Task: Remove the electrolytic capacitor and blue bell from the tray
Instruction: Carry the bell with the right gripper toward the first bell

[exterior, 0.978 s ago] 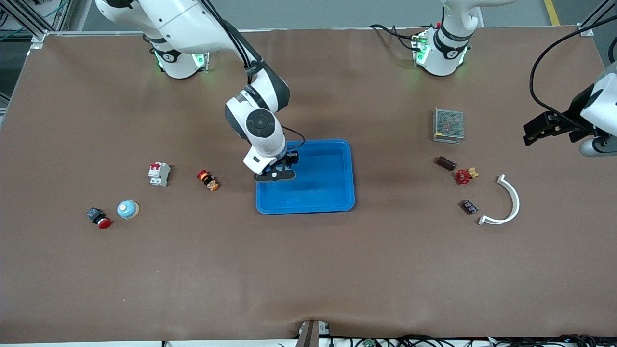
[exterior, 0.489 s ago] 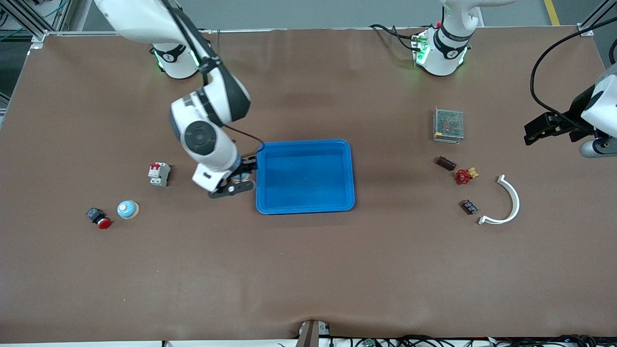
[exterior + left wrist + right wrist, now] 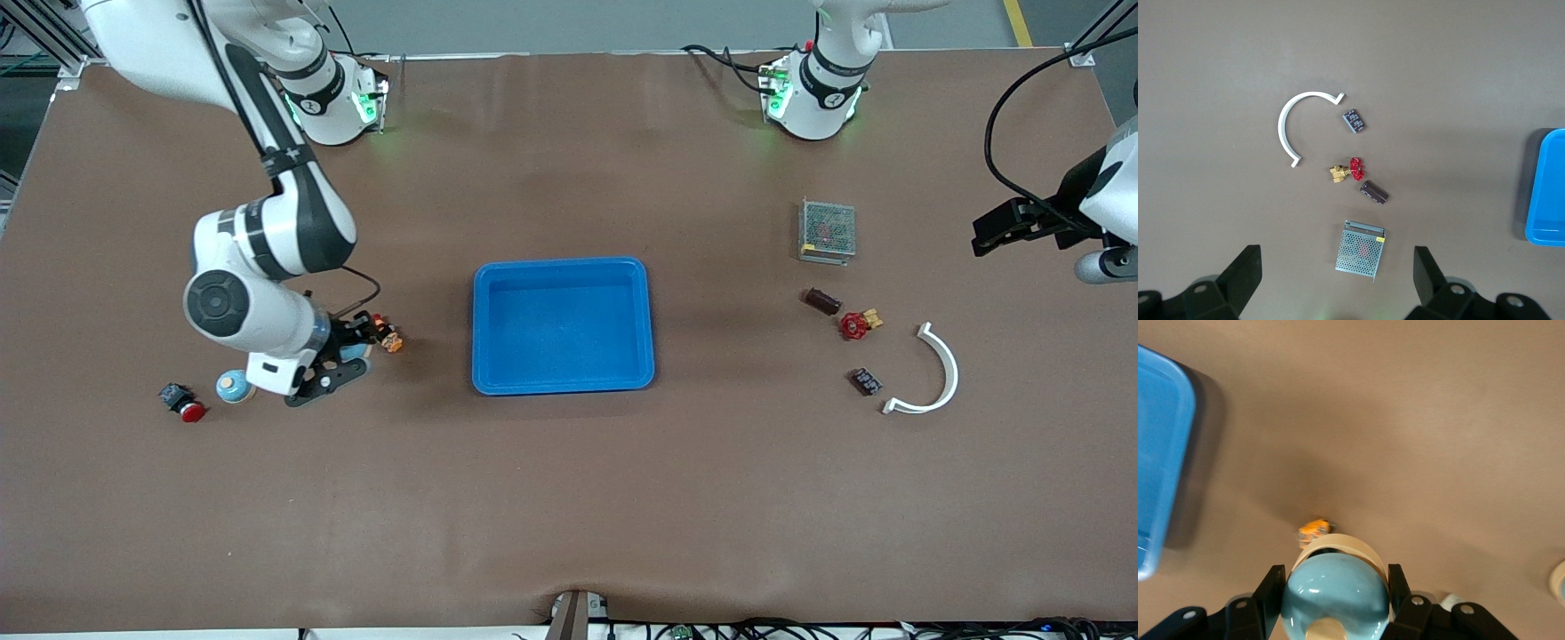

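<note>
My right gripper is going to set the light blue bell down on the bare table (image 3: 337, 385) (image 3: 1410, 520) between the blue tray and the second blue bell.
My right gripper (image 3: 345, 363) is shut on a light blue bell (image 3: 1335, 595) with a cream base, held over the table between an orange and black button (image 3: 386, 333) and a second blue bell (image 3: 234, 387) that sits on the table. The capacitor (image 3: 822, 300), a dark brown cylinder, lies toward the left arm's end, beside a red valve (image 3: 855, 325); it also shows in the left wrist view (image 3: 1373, 192). My left gripper (image 3: 983, 238) is open and empty, high over the table's end, with its fingers (image 3: 1248, 267) spread wide.
An empty blue tray (image 3: 564, 382) sits mid-table. A red push button (image 3: 182, 402) lies by the table bell. A metal mesh box (image 3: 827, 231), a small black part (image 3: 865, 381) and a white curved piece (image 3: 941, 373) lie near the capacitor.
My right arm has swung from over the blue tray toward its own end of the table, carrying the bell, and now hides the white breaker. The left arm has barely moved.
</note>
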### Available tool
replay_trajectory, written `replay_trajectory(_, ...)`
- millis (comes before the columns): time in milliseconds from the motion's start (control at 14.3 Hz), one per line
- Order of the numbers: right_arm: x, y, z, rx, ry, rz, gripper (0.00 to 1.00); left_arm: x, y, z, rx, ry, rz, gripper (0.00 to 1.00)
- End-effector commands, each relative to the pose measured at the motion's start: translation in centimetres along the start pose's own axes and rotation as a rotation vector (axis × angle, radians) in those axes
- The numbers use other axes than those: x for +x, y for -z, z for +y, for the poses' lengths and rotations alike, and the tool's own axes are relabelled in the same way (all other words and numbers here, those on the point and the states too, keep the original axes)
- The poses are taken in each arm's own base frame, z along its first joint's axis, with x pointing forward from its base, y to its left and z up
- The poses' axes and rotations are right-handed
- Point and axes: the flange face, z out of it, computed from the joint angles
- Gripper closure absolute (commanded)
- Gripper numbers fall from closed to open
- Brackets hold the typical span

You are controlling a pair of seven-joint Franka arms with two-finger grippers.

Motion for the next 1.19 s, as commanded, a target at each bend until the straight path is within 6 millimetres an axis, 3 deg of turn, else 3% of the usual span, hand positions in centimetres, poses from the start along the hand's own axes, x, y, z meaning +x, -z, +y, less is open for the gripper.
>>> replay_trajectory(0,-0.6,-0.6,2.4,-0.007,0.082,0.021,0.55,-0.5,0.8,0.1,-0.017,-0.025,-0.001,0.00)
replay_trajectory(209,-0.7,-3.8,6.0,-0.007,0.135,0.042,0.55,-0.5,0.8,0.1,-0.017,-0.023,-0.001,0.00)
replay_trajectory(768,0.0,-10.8,7.1,-0.008,0.172,0.056,0.55,-0.5,0.8,0.4,-0.016,-0.029,0.001,0.00)
replay_trajectory(1117,-0.1,-12.7,8.1,-0.019,0.189,0.081,0.55,-0.6,0.8,0.4,-0.013,-0.029,0.000,0.00)
